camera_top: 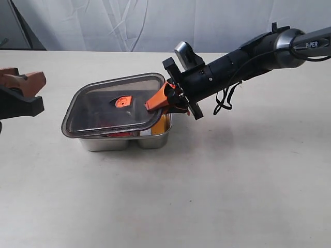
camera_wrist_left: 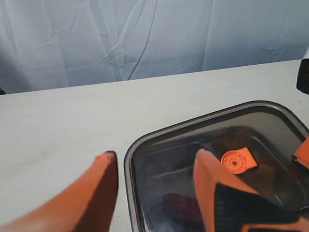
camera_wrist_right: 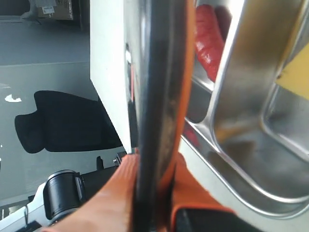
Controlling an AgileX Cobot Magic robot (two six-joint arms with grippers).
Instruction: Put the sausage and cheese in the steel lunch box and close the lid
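Observation:
My right gripper has the dark lid. It will let go of it flat on the steel lunch box's rim [camera_top: 125, 110] [camera_wrist_right: 229, 60], covering the sausage and cheese.
The steel lunch box [camera_top: 103, 143] stands mid-table with the dark lid [camera_top: 111, 103] lying over it, its right end raised a little. My right gripper [camera_top: 158, 102] is shut on the lid's right edge. Under that raised edge the yellow cheese [camera_top: 161, 124] shows in the right compartment, and a strip of the red sausage [camera_top: 121, 134] in the left one. In the right wrist view the lid [camera_wrist_right: 159, 72] is edge-on between the fingers, with the sausage [camera_wrist_right: 208, 38] and cheese [camera_wrist_right: 294, 72] inside the box [camera_wrist_right: 241, 96]. My left gripper [camera_top: 41, 92] hangs open left of the box, holding nothing.
The orange valve tab [camera_wrist_left: 235, 162] sits at the lid's centre. The sausage [camera_wrist_left: 176, 203] shows dimly through the lid [camera_wrist_left: 260, 125]. Pale tabletop [camera_top: 232, 181] surrounds the box, and a white curtain [camera_top: 155, 20] hangs behind the table.

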